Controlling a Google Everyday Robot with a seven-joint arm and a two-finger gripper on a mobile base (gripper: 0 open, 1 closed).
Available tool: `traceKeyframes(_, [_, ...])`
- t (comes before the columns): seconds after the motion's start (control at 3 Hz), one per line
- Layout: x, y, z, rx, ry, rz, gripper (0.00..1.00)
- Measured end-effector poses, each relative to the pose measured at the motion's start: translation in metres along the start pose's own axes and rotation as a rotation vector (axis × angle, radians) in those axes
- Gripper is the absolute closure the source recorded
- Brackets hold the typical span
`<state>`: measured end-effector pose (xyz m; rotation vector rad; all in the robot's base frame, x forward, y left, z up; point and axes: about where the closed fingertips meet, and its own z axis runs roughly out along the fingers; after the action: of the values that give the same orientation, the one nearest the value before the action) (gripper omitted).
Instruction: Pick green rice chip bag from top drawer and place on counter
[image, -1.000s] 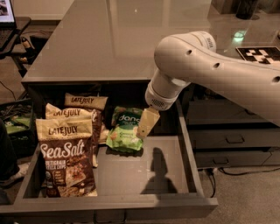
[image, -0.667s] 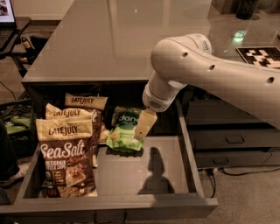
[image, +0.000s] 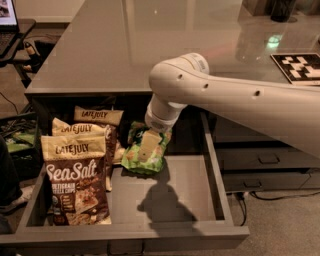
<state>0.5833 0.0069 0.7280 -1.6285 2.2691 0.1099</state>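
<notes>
Next, my gripper grasps the middle of the green rice chip bag (image: 143, 156), beside the brown bags in the top drawer.
The green rice chip bag (image: 134, 160) lies in the open top drawer (image: 175, 187), toward the back, just right of the brown bags. My gripper (image: 148, 146) hangs from the white arm (image: 225, 97) and points down into the drawer, right over the middle of the green bag and covering part of it. I cannot tell whether it touches the bag. The glossy grey counter (image: 110, 45) stretches behind and above the drawer.
Three brown-and-cream Late July Sea Salt bags (image: 75, 175) stand at the drawer's left side. Narrower drawers with slot handles (image: 270, 160) are at the right. A black-and-white marker tag (image: 300, 67) and a dark object (image: 282, 9) sit on the counter's far right.
The arm has swung left and lower into the drawer. The gripper has gone from the green bag's right edge to over its middle. The bags have not moved.
</notes>
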Motion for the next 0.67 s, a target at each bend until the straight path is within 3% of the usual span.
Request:
traceKeyframes(0.33, [-0.0033,-0.0041,0.0380,-0.032,0.038,0.032,0.00])
traceKeyframes(0.67, [-0.0035,-0.0030,0.0422,-0.038,0.041,0.035,0.00])
